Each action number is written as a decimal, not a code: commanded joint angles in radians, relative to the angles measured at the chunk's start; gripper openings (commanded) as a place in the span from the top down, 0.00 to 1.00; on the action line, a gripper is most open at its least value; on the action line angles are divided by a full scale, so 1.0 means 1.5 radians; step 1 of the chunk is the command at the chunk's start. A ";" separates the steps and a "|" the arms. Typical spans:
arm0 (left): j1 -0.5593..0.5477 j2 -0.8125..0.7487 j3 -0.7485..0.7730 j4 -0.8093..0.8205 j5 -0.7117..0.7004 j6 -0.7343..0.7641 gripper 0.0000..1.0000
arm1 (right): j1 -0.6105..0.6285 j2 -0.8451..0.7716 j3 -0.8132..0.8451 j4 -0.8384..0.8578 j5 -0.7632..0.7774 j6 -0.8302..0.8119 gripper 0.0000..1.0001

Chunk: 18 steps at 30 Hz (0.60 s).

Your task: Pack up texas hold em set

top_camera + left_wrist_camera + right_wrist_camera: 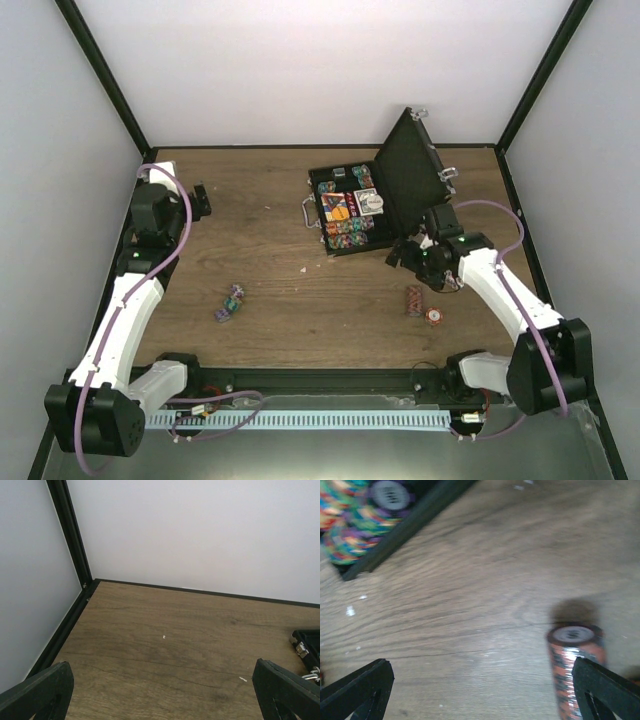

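Observation:
The orange-black chip stack point(414, 299) point(571, 677) is lying beside another chip stack that stands on end. My right gripper will close on the sides of the lying stack next.
The black briefcase point(345, 210) lies open at the back middle of the table, lid point(408, 170) raised, with chip stacks and a card deck inside. Its corner and chips show in the right wrist view point(395, 527). An orange-black chip stack point(414, 300) lies on its side on the table; it also shows in the right wrist view point(572, 670) beside the right fingertip. Another chip point(434, 316) stack stands on end next to it. A purple-green chip stack point(229, 302) lies left of centre. My right gripper point(412, 262) is open and empty, just above the orange stack. My left gripper point(203, 203) is open and empty at the back left.
Black frame posts and white walls bound the table. The briefcase's silver handle and latches point(312, 215) stick out on its left side; its edge shows in the left wrist view point(306, 645). Small white specks point(164, 637) lie on the wood.

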<state>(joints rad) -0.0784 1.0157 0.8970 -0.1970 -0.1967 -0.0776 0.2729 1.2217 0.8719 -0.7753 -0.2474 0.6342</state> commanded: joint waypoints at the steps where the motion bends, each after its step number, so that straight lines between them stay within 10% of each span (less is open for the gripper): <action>1: 0.001 0.000 -0.003 0.003 0.000 -0.005 0.00 | -0.040 0.030 -0.015 -0.075 0.029 0.032 0.00; 18: 0.001 -0.001 -0.002 -0.001 0.002 -0.007 0.00 | -0.042 0.122 -0.090 0.019 -0.063 0.004 0.26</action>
<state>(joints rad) -0.0784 1.0157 0.8970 -0.1974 -0.1944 -0.0780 0.2127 1.3865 0.7532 -0.8024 -0.2607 0.6529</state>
